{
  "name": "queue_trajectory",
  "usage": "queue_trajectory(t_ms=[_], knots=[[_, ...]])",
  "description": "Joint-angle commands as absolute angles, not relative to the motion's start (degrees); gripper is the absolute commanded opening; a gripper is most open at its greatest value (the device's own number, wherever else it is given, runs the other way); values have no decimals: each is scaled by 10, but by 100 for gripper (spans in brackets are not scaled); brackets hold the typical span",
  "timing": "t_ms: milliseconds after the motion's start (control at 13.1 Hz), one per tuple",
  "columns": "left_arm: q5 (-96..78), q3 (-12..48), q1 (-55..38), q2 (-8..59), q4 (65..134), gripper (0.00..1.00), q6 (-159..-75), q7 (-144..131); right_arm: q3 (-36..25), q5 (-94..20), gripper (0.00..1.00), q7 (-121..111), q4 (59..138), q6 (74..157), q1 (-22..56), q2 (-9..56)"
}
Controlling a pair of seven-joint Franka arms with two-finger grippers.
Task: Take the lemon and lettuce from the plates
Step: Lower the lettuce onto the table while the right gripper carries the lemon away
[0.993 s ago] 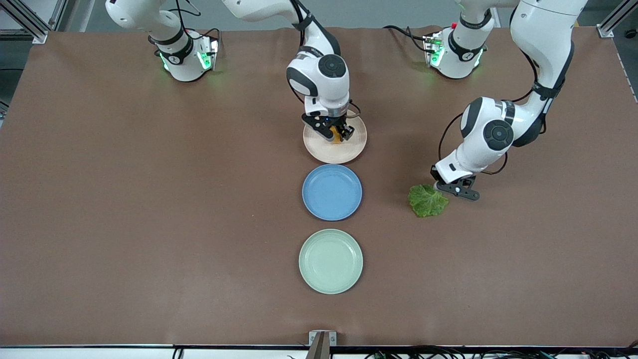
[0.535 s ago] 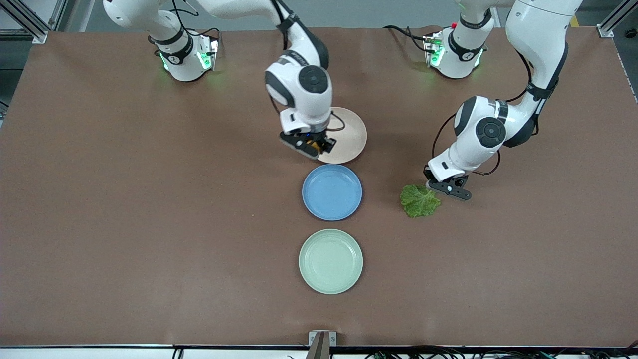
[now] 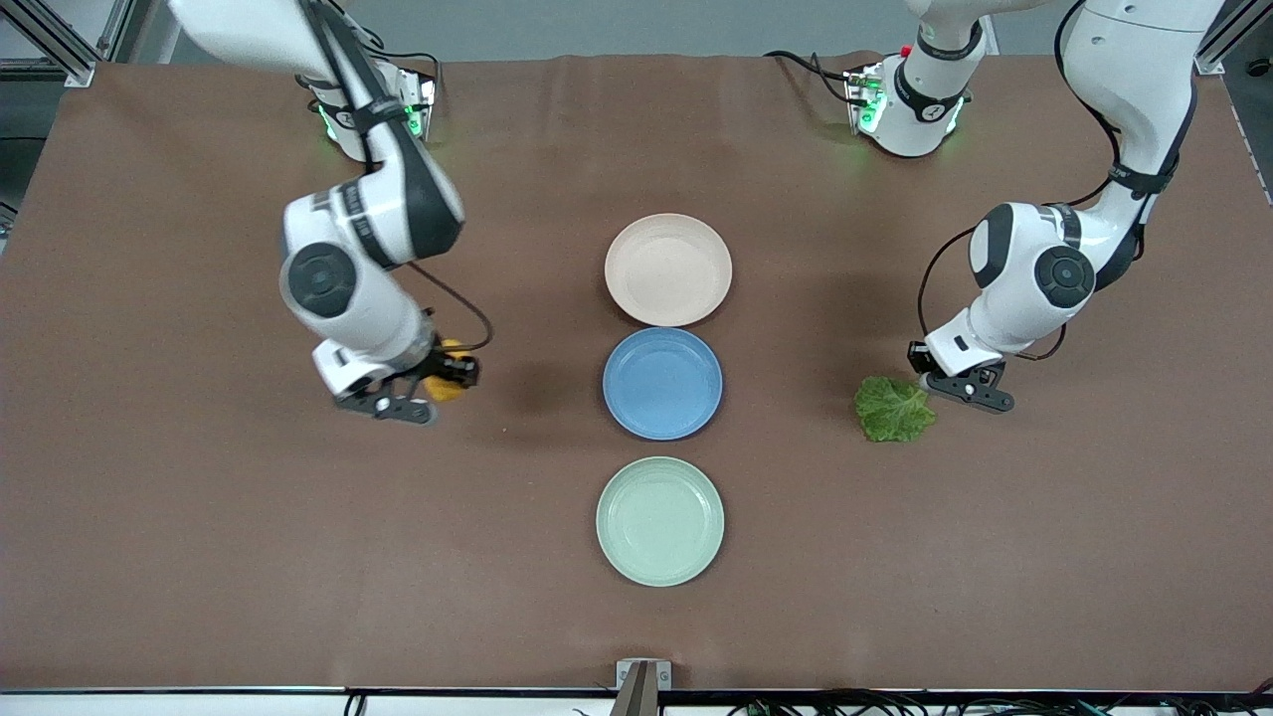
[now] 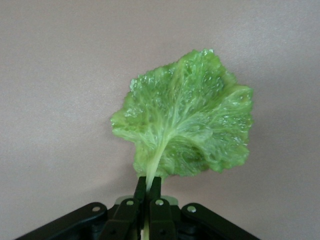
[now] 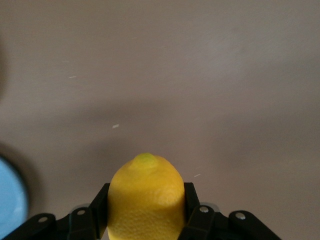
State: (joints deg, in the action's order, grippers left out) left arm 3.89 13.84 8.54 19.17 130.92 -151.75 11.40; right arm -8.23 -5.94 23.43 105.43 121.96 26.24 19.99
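Note:
My right gripper has the yellow lemon, held over bare table now. It will set the lemon down on the bare brown mat well out from the blue plate [image 3: 347, 405].
My right gripper [image 3: 436, 383] is shut on the yellow lemon [image 3: 445, 384] and holds it over bare table toward the right arm's end; the lemon fills the jaws in the right wrist view [image 5: 146, 197]. My left gripper [image 3: 935, 390] is shut on the pale stem of the green lettuce leaf [image 3: 894, 408], low over the table toward the left arm's end; the leaf spreads out from the jaws in the left wrist view [image 4: 190, 117]. The beige-pink plate [image 3: 668, 268] and the mint green plate [image 3: 660, 520] both stand empty in the middle of the table.
A blue plate [image 3: 662, 383] sits between the beige-pink and mint plates, empty; its edge shows in the right wrist view [image 5: 10, 195]. The brown mat [image 3: 199, 517] covers the table around them.
My right gripper has lifted the lemon off the beige-pink plate and carried it toward the right arm's end. My left gripper has shifted with the lettuce toward the left arm's end.

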Motion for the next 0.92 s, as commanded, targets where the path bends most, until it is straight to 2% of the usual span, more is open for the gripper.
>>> queue_trajectory(t_ms=[0, 76, 229, 535, 688, 840], knots=[[50, 140, 88, 193, 1296, 66, -1522, 103, -69, -68, 1, 110, 1098, 1231, 192, 183], [50, 141, 89, 186, 1295, 99, -1518, 101, -69, -67, 1, 79, 1104, 1237, 174, 185], [49, 139, 89, 159, 1281, 100, -1490, 71, -69, -66, 1, 44, 1130, 1275, 157, 187], [45, 141, 95, 147, 1093, 100, -1234, -2, -69, -65, 1, -44, 1163, 1379, 108, 231], [46, 144, 95, 140, 1018, 100, -1154, -41, -69, -66, 1, -52, 1171, 1402, 101, 251], [50, 142, 95, 100, 981, 100, -1102, -44, -68, -66, 1, -53, 1187, 1431, 103, 258]])
